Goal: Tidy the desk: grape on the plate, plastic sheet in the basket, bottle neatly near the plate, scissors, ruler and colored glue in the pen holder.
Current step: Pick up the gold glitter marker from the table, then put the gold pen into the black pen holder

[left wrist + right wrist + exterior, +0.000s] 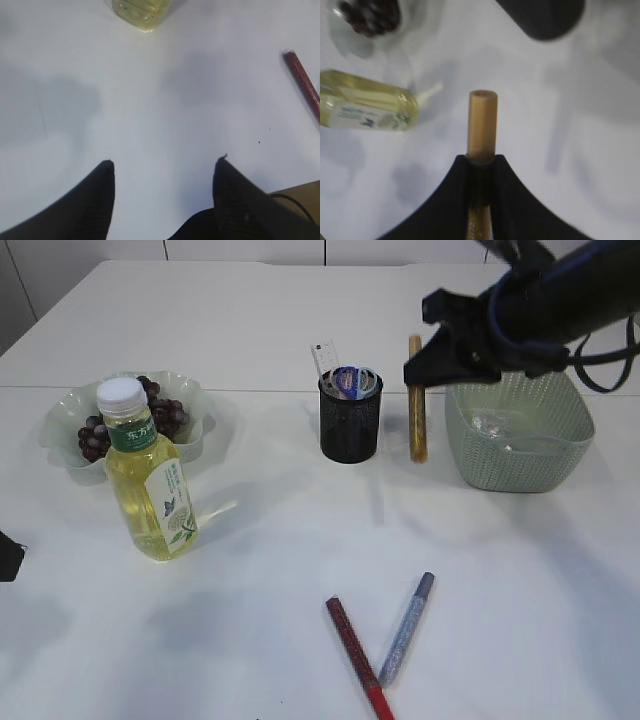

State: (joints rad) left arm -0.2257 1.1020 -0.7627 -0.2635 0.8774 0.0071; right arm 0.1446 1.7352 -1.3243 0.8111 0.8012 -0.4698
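Next, the right gripper releases the gold glue stick inside the black mesh pen holder [329, 386], beside the white ruler.
My right gripper [425, 365] is shut on a gold glue stick [417, 420] that hangs upright between the black mesh pen holder [350, 430] and the basket [520, 455]. In the right wrist view the stick [482, 122] pokes out past the closed gripper [481, 159]. A white ruler [325, 355] and blue-handled scissors [350, 380] stand in the holder. Grapes [165, 415] lie on the pale green plate [60, 420], with the bottle [150, 490] upright in front. A plastic sheet [500, 425] lies in the basket. My left gripper [165, 162] is open over bare table.
A red glue stick [355, 655] and a blue-silver one [405, 630] lie in a V near the table's front edge; the red glue stick [302, 87] also shows to the right in the left wrist view. The bottle's base [140, 10] lies ahead of the left gripper.
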